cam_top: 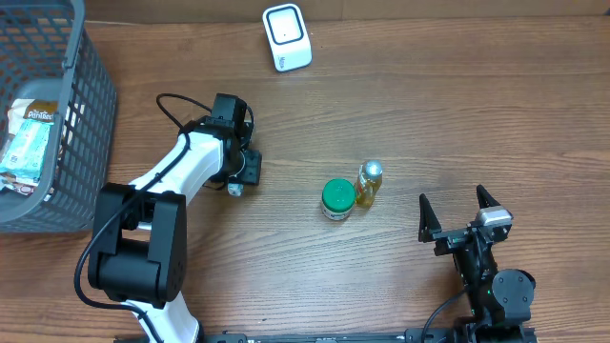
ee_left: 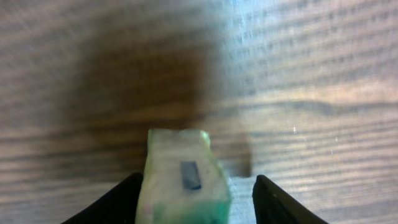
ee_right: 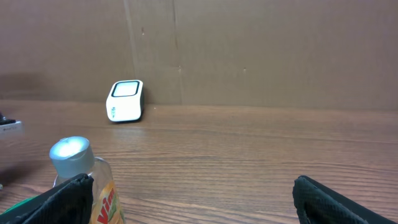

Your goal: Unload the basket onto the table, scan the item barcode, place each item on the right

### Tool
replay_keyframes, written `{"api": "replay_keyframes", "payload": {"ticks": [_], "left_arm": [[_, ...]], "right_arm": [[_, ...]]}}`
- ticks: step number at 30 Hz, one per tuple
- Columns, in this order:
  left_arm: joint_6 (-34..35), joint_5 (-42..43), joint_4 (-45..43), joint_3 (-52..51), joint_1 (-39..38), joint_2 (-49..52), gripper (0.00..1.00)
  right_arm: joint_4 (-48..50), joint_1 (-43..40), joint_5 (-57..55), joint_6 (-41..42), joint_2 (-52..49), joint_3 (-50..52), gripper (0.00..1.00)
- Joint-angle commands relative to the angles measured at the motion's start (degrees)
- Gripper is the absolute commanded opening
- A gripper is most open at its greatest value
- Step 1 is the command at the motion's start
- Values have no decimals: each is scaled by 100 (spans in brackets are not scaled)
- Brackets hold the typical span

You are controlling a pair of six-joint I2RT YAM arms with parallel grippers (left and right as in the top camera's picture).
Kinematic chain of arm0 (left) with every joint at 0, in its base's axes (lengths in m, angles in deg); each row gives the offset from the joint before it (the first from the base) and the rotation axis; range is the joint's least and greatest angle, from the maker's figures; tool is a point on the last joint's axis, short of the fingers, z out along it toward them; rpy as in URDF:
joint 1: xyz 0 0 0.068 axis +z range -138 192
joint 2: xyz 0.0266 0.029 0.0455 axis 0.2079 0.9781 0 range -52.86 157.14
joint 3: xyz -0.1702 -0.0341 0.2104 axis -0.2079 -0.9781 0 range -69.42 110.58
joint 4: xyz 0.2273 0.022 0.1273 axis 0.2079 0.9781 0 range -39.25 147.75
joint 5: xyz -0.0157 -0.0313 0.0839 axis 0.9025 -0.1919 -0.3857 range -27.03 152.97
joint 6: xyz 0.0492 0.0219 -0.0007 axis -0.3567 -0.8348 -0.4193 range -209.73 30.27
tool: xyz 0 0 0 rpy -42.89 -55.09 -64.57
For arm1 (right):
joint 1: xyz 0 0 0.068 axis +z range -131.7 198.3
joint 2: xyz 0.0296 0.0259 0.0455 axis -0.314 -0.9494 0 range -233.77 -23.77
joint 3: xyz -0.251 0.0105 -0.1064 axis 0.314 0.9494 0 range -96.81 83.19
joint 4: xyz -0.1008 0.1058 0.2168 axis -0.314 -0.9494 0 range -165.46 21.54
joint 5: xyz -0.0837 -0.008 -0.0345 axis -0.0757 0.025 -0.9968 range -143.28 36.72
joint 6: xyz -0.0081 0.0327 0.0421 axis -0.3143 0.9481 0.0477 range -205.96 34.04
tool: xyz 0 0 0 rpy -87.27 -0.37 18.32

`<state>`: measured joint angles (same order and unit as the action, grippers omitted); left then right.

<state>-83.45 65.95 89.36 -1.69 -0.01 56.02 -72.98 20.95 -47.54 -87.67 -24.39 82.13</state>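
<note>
The small pale item is well short of the green-lidded jar, so it needs to be gripped by my left gripper and brought beside the jar (cam_top: 297, 195).
A small pale item with green edges and a dark blue mark (ee_left: 183, 180) lies on the wood between the fingers of my left gripper (ee_left: 196, 202). The left finger (ee_left: 118, 200) is against it, while the right finger (ee_left: 277, 202) stands clear of it with a gap. From overhead the same item (cam_top: 234, 189) shows just below my left gripper (cam_top: 244, 171). The white barcode scanner (cam_top: 287, 36) stands at the table's far edge, also seen as the scanner (ee_right: 126, 100) in the right wrist view. My right gripper (cam_top: 464, 214) is wide open and holds nothing.
A green-lidded jar (cam_top: 335, 198) and a yellow bottle with a silver cap (cam_top: 369, 183) stand mid-table; the bottle (ee_right: 81, 177) is just by my right gripper's left finger. A grey basket (cam_top: 81, 124) holding a packet (cam_top: 29, 133) sits at far left.
</note>
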Motion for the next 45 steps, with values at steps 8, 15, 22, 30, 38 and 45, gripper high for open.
{"api": "replay_keyframes", "payload": {"ticks": [8, 15, 22, 30, 38, 45], "left_arm": [[813, 304, 640, -20, -70, 50, 32], [1266, 304, 595, -20, -452, 50, 29], [2151, 236, 417, -20, -1202, 52, 27], [2894, 236, 197, -20, -1816, 50, 30], [3016, 153, 199, -17, -1919, 52, 32], [3016, 153, 199, -20, -1919, 50, 56]], "right_arm": [[26, -11, -7, -26, 46, 61, 100], [24, -11, -9, -26, 46, 61, 100], [24, -11, -9, -26, 46, 61, 100], [24, -11, -7, -26, 46, 61, 100], [24, -11, -9, -26, 46, 61, 100], [24, -11, -9, -26, 46, 61, 100]]}}
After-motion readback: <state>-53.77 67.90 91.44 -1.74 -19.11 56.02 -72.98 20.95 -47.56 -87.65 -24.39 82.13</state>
